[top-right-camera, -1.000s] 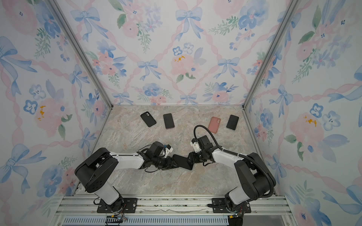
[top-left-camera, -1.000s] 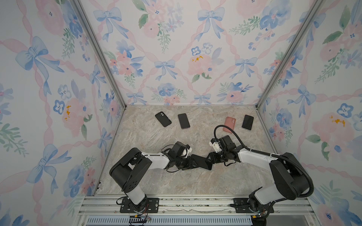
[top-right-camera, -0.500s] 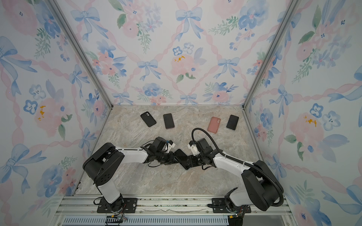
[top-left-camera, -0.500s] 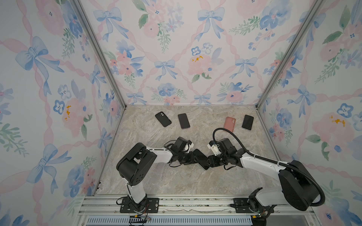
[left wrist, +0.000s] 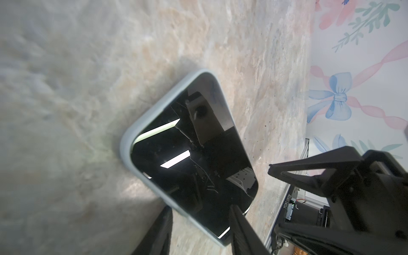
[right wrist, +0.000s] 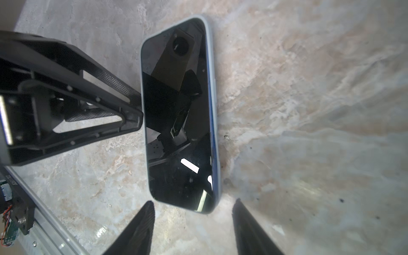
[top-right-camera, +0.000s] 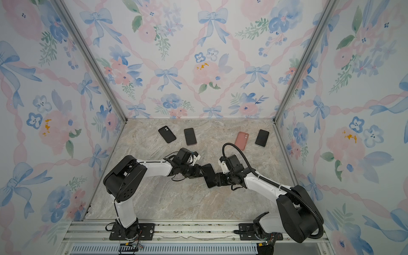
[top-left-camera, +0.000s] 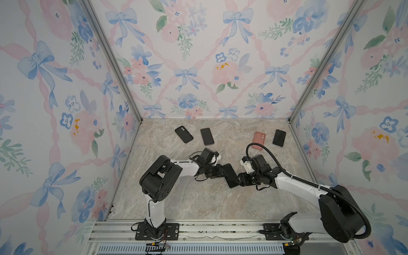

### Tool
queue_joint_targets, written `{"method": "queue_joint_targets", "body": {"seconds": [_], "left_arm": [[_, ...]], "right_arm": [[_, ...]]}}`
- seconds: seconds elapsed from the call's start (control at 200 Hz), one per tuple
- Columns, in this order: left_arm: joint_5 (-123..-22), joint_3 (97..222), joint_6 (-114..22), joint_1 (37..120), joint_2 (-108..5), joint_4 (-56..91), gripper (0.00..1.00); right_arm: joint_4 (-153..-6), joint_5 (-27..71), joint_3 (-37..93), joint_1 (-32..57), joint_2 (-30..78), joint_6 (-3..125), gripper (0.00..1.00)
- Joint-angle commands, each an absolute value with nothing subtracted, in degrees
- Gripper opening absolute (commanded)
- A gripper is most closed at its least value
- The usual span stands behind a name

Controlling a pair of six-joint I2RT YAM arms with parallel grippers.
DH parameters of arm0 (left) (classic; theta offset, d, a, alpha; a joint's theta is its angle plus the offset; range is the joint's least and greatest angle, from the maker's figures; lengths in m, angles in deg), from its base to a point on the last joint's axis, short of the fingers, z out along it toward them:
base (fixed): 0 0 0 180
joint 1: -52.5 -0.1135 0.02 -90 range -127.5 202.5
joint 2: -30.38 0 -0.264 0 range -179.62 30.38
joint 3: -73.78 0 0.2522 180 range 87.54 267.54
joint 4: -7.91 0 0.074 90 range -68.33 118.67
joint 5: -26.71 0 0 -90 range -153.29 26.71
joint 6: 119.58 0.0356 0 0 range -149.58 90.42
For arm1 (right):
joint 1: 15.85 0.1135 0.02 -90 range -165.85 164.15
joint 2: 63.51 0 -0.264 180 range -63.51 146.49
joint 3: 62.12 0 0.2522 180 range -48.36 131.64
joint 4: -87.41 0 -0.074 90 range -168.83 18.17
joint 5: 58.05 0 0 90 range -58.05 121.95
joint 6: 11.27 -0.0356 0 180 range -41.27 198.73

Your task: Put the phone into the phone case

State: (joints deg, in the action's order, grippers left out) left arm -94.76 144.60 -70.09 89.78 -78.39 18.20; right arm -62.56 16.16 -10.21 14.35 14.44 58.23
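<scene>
A blue strip shows between the phone's screen and the phone case's rim. So I should use my right gripper to pinch the phone case's rim at its near corner [right wrist: 214,207].
The phone [top-left-camera: 230,175] [top-right-camera: 209,175] lies screen up mid-table, sitting in a pale blue-grey phone case whose rim [left wrist: 128,141] [right wrist: 215,110] shows along one long side. My left gripper [top-left-camera: 221,173] [left wrist: 202,215] comes in from the left. Its fingers stand apart astride a near corner of the phone, one over the screen's corner, the other low by the rim. My right gripper [top-left-camera: 239,178] [right wrist: 192,203] faces the phone's other end, open, with only bare table between its fingers. The left fingers [right wrist: 123,110] touch the phone's long edge.
Along the back lie a black phone back up [top-left-camera: 184,134], a black phone [top-left-camera: 207,136], a pink case [top-left-camera: 258,137] and another black phone [top-left-camera: 279,137]. Flowered walls close three sides. A metal rail [top-left-camera: 198,229] runs along the front.
The phone has turned from lying crosswise to a steeper slant and shifted slightly toward the back. Both grippers moved with it. The right gripper's fingers have spread wider.
</scene>
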Motion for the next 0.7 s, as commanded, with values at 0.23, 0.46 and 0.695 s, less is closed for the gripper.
{"method": "queue_joint_targets", "body": {"seconds": [0.23, 0.46, 0.695], "left_arm": [[-89.5, 153.2, -64.7, 89.2, -85.5, 27.3, 0.46], [-90.9, 155.9, -63.8, 89.4, -87.3, 27.5, 0.47], [-92.1, 153.6, -65.0, 89.6, -84.9, 27.6, 0.47]], "right_arm": [[-61.2, 16.1, -7.4, 15.3, 20.3, 55.8, 0.54], [-61.5, 16.1, -8.0, 17.2, 19.5, 53.9, 0.48], [-58.7, 17.4, -7.2, 18.0, 17.4, 52.1, 0.46]]}}
